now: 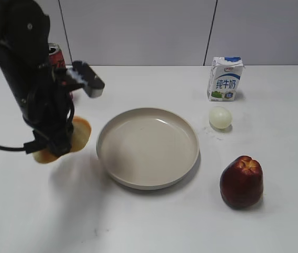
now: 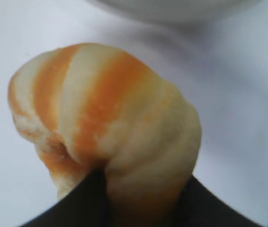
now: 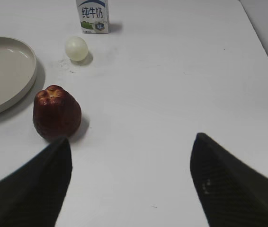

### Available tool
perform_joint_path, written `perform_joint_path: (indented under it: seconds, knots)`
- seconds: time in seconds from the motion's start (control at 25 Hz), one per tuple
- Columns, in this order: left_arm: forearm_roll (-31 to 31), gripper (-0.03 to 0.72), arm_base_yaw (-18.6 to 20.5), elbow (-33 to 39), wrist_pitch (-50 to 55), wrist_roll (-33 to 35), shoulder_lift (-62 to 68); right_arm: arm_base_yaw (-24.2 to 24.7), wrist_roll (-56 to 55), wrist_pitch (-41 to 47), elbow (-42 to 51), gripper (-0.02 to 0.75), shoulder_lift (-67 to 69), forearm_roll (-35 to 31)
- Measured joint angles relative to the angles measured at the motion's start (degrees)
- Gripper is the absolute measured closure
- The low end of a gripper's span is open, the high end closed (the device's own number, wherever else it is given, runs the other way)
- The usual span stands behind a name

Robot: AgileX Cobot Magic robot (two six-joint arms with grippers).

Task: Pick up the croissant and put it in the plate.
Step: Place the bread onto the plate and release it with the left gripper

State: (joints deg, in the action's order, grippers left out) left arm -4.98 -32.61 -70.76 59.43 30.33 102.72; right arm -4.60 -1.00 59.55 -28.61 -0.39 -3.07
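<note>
I should release the croissant with my left gripper in the middle of the beige plate [image 1: 149,148], well inside its rim.
The croissant [image 1: 80,129], pale tan with orange-brown stripes, is gripped by my left gripper [image 1: 59,145] and held above the white table, just left of the plate [image 1: 148,147]. In the left wrist view the croissant [image 2: 110,123] fills the frame, with the dark fingers of the left gripper [image 2: 141,198] pressed on both sides of it and the plate's rim [image 2: 172,9] at the top edge. The plate is wide, beige and holds nothing. My right gripper [image 3: 131,184] is open and empty over bare table, right of the plate [image 3: 11,71]; it is out of the exterior view.
A dark red apple [image 1: 241,182] [image 3: 57,113] stands right of the plate. A pale egg [image 1: 220,117] [image 3: 76,48] and a milk carton [image 1: 225,79] [image 3: 93,15] are behind it. A red can [image 1: 57,55] stands behind the left arm.
</note>
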Motion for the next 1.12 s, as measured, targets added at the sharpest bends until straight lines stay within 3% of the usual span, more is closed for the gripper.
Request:
perform_joint_path:
  seconds: [0.2,0.48,0.68,0.88,0.92,1.04,1.12]
  knots:
    - [0.3,0.474,-1.6,-10.0,-3.5,0.2,1.0,0.0,0.0,0.0,0.0,0.150,0.0,0.0]
    - [0.3,0.477,-7.5,-22.1,-5.2,0.7,11.2,0.0,0.0,0.0,0.0,0.150,0.0,0.0]
    - [0.0,0.477,-10.5,-24.3,-7.7,0.7,18.4,0.0,0.0,0.0,0.0,0.150,0.0,0.0]
    - [-1.9,0.466,-11.0,-24.3,-7.1,0.7,21.9,0.0,0.0,0.0,0.0,0.150,0.0,0.0]
    - [-2.9,0.431,-11.0,-24.3,-7.0,0.7,22.0,0.0,0.0,0.0,0.0,0.150,0.0,0.0]
    - [-6.3,0.164,-11.0,-24.3,-6.9,0.7,21.9,0.0,0.0,0.0,0.0,0.150,0.0,0.0]
    - [-6.9,0.061,-11.0,-24.3,-6.3,0.7,21.8,0.0,0.0,0.0,0.0,0.150,0.0,0.0]
